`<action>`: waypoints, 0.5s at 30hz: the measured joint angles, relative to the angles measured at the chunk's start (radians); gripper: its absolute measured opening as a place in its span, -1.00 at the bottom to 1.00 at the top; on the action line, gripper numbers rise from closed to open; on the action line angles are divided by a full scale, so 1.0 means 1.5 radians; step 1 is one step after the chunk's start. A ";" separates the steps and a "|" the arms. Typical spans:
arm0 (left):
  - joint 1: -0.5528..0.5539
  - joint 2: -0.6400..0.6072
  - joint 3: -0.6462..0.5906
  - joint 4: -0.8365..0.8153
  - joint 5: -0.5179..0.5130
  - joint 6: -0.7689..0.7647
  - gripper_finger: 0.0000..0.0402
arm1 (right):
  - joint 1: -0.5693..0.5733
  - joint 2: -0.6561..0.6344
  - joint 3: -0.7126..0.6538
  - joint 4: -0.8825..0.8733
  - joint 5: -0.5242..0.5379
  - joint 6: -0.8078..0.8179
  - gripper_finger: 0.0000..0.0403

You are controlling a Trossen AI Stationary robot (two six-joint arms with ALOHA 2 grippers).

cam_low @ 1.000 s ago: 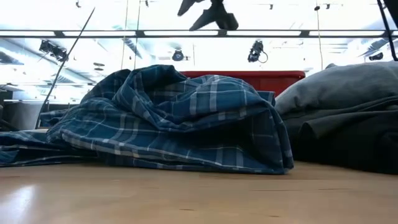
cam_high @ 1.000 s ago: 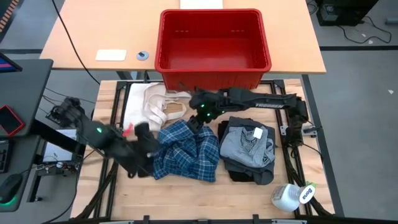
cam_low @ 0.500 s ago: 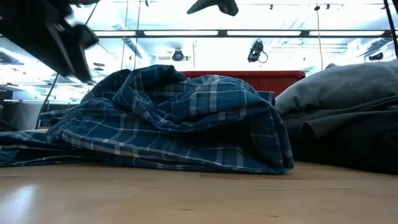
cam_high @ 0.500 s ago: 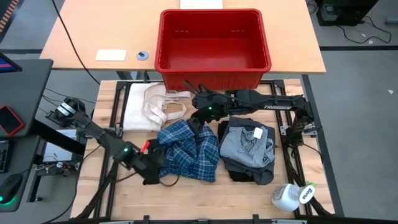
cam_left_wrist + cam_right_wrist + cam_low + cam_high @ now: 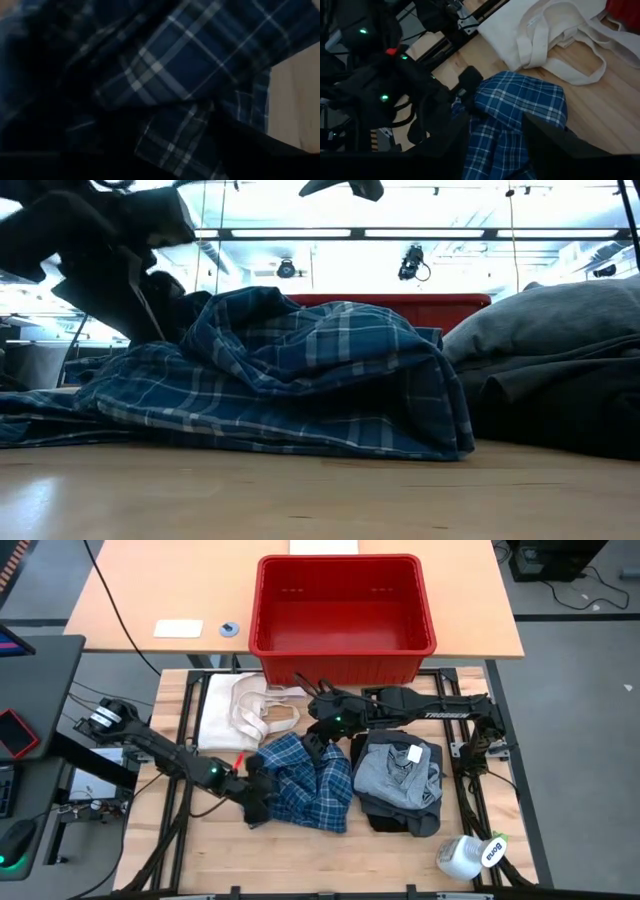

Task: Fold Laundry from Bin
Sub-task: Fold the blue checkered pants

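I will take the pants' far edge [image 5: 287, 743] and lift it with both grippers before folding, since the plaid pants lie in a heap of folds at my left gripper.
The blue-and-white plaid pants lie crumpled in a heap on the wooden table [image 5: 300, 860]; they also show in the low view [image 5: 300, 370]. My left gripper [image 5: 256, 798] is down at the pants' left edge, open, and plaid cloth [image 5: 190, 60] fills its wrist view. My right gripper [image 5: 318, 738] hangs open, well above the pants' far edge [image 5: 520, 115], with nothing between its fingers. A pile of grey and dark garments [image 5: 400, 780] lies to the right of the plaid pants. The red bin [image 5: 345, 665] stands at the table's far edge. My left gripper meets the plaid pants at their left edge [image 5: 175, 145], slanting down from the table's left. Its fingers stand apart with a fold of the cloth between them. The plaid pants stay heaped on the table.
A cream-white cloth with strap loops [image 5: 240, 710] lies at the far left of the table. A white bottle [image 5: 470, 855] lies at the near right corner. Bare wood runs along the near edge.
My left gripper has come down and moved toward the table's right, from above the left side to the plaid pants' left edge. The plaid pants have kept their shape.
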 joint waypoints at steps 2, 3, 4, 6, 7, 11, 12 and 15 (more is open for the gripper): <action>0.018 0.012 -0.010 0.023 0.032 0.005 0.34 | 0.000 0.000 0.000 0.000 0.001 0.000 -0.06; 0.025 0.021 -0.013 0.030 0.049 0.005 0.38 | 0.000 0.000 0.000 0.000 0.001 0.000 -0.06; 0.033 0.034 -0.014 0.029 0.064 0.004 0.40 | 0.000 0.000 0.000 0.000 0.002 0.000 -0.06; 0.044 0.064 -0.014 0.036 0.089 0.005 0.43 | 0.000 0.000 0.000 0.000 0.002 0.000 -0.06; 0.047 0.080 -0.014 0.037 0.098 0.005 0.43 | 0.000 0.000 0.000 0.000 0.002 0.000 -0.06; 0.051 0.127 -0.010 0.051 0.120 0.001 0.27 | 0.000 0.000 0.000 0.001 0.000 0.000 -0.06; 0.051 0.130 -0.010 0.052 0.123 -0.002 0.17 | 0.000 0.000 0.000 0.001 0.000 0.000 -0.06; 0.049 0.127 -0.007 0.045 0.134 -0.023 -0.25 | 0.000 0.000 0.000 0.001 -0.010 -0.001 -0.06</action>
